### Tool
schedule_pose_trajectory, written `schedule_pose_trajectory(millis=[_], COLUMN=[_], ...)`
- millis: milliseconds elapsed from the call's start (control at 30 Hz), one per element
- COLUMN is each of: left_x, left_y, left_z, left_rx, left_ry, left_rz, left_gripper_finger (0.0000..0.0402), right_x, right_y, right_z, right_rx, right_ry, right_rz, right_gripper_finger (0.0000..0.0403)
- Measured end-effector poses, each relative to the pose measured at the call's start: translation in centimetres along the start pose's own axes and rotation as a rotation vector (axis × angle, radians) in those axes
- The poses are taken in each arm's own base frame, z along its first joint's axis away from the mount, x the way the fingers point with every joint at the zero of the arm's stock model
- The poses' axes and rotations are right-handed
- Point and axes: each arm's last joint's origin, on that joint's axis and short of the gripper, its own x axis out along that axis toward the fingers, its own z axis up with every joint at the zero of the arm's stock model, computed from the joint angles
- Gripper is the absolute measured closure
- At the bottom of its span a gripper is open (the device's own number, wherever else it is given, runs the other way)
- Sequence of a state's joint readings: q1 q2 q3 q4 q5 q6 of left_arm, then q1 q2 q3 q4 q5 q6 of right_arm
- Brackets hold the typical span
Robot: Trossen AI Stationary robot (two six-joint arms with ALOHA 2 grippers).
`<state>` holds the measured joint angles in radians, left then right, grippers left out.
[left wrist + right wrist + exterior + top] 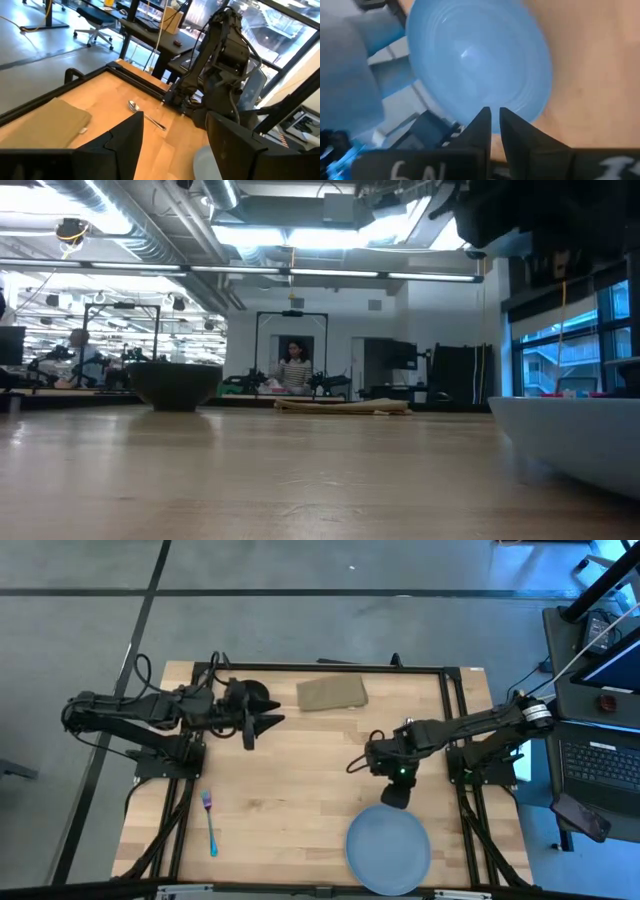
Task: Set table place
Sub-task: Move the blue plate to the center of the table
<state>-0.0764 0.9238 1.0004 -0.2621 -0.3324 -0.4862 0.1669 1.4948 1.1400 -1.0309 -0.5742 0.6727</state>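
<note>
The robot's right gripper needs to next move to the pale blue plate's far rim (pixel 387 806) (pixel 548 92), facing the folded tan cloth's side of the table, and close there.
The pale blue plate (pixel 388 850) lies flat at the table's near right edge; it also shows in the low view (pixel 575 430) and in the right wrist view (pixel 475 65). My right gripper (pixel 397 798) hangs above the plate's far rim, fingers nearly closed (pixel 495 120), pointing down, clear of it. The black bowl (pixel 252 695) stands at the far left, seen upright in the low view (pixel 175 383). My left gripper (pixel 263 725) is open (pixel 172 145) just beside the bowl, above the table. The fork (pixel 209 822) lies near left. The silver spoon (pixel 145 114) lies near the right arm.
A folded tan cloth (pixel 332 693) lies at the far middle of the table and shows in the left wrist view (pixel 50 122). The black frame (pixel 330 667) edges the wood top (pixel 300 790). A person (pixel 295 368) sits far behind the table.
</note>
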Motion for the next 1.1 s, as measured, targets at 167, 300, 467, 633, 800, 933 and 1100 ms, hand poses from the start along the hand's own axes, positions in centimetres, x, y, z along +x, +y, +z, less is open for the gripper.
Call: schedule_pose_trajectory(millis=[167, 300, 467, 633, 800, 933, 1100], left_x=[0.0, 0.0, 0.0, 0.0, 0.0, 0.0, 0.0], left_y=[0.0, 0.0, 0.0, 0.0, 0.0, 0.0, 0.0], left_z=[0.0, 0.0, 0.0, 0.0, 0.0, 0.0, 0.0], left_rx=[0.0, 0.0, 0.0, 0.0, 0.0, 0.0, 0.0], left_ry=[0.0, 0.0, 0.0, 0.0, -0.001, 0.0, 0.0], left_rz=[-0.001, -0.001, -0.001, -0.001, -0.001, -0.001, -0.001], left_gripper_finger=[0.019, 0.0192, 0.0192, 0.019, 0.0194, 0.019, 0.0192], right_x=[0.0, 0.0, -0.2, 0.4, 0.6, 0.9, 1.8], right_y=[0.1, 0.3, -0.6, 0.0, 0.4, 1.0, 0.7], right_z=[0.4, 0.8, 0.0, -0.5, -0.5, -0.3, 0.5], right_rx=[-0.015, -0.043, -0.031, -0.135, -0.187, -0.248, -0.287], right_ry=[-0.06, -0.115, -0.123, -0.099, -0.112, -0.13, -0.124], right_rz=[-0.017, -0.019, -0.198, -0.215, -0.192, -0.15, -0.21], right_gripper_finger=[0.036, 0.036, 0.036, 0.036, 0.0346, 0.0302, 0.0247])
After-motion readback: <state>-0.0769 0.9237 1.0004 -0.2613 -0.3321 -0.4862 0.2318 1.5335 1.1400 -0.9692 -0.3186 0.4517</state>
